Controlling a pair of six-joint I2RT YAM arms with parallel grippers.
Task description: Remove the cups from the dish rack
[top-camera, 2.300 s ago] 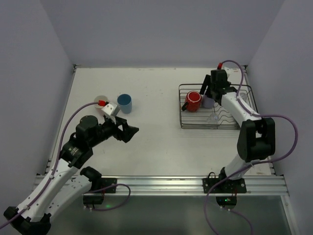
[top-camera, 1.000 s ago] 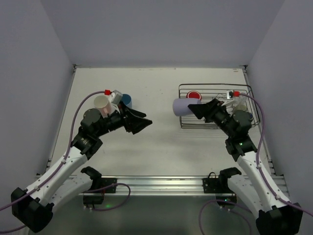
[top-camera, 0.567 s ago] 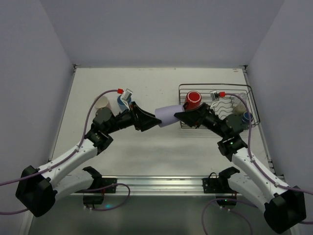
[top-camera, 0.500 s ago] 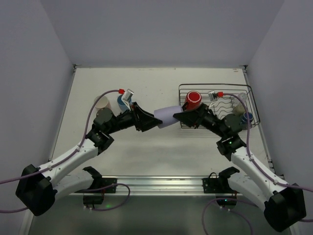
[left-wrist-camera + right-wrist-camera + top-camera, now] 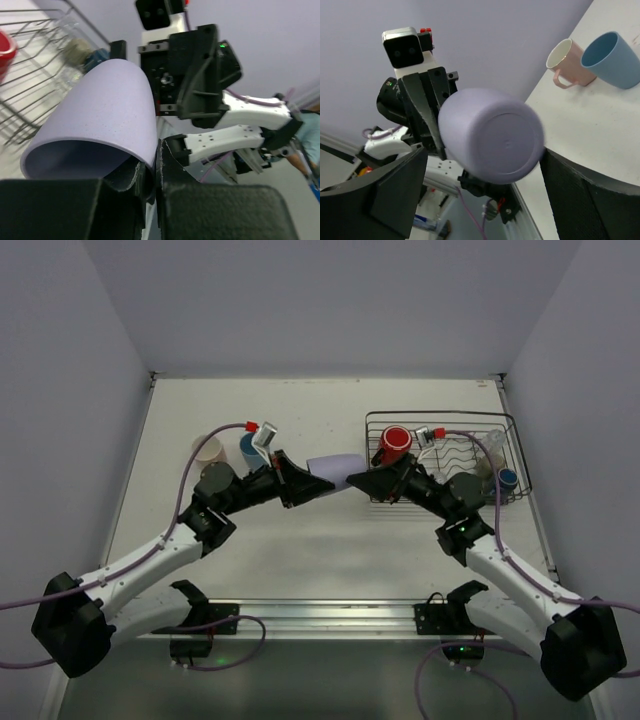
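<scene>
My left gripper will let go of the lavender cup inside the light blue cup (image 5: 255, 447), stacking it beside the pink cup.
A lavender cup (image 5: 333, 468) hangs on its side in the air between the two arms, left of the dish rack (image 5: 440, 415). My left gripper (image 5: 305, 483) is shut on its rim, one finger inside the cup (image 5: 100, 115) and one outside. My right gripper (image 5: 362, 480) is open, its fingers spread on either side of the cup's base (image 5: 490, 137). A red cup (image 5: 396, 439) sits in the rack's left end. A pink cup (image 5: 207, 450) and a light blue cup (image 5: 248, 447) stand on the table at the left.
The rack's right end holds a pale cup (image 5: 493, 462) and a dark blue one (image 5: 508, 479). In the right wrist view the pink cup (image 5: 570, 62) and blue cup (image 5: 612, 60) stand upright side by side behind the held cup.
The right gripper carried the lavender cup out of the rack to the left gripper. The left gripper has shut on its rim, the right has opened, and the cup has shifted slightly left.
</scene>
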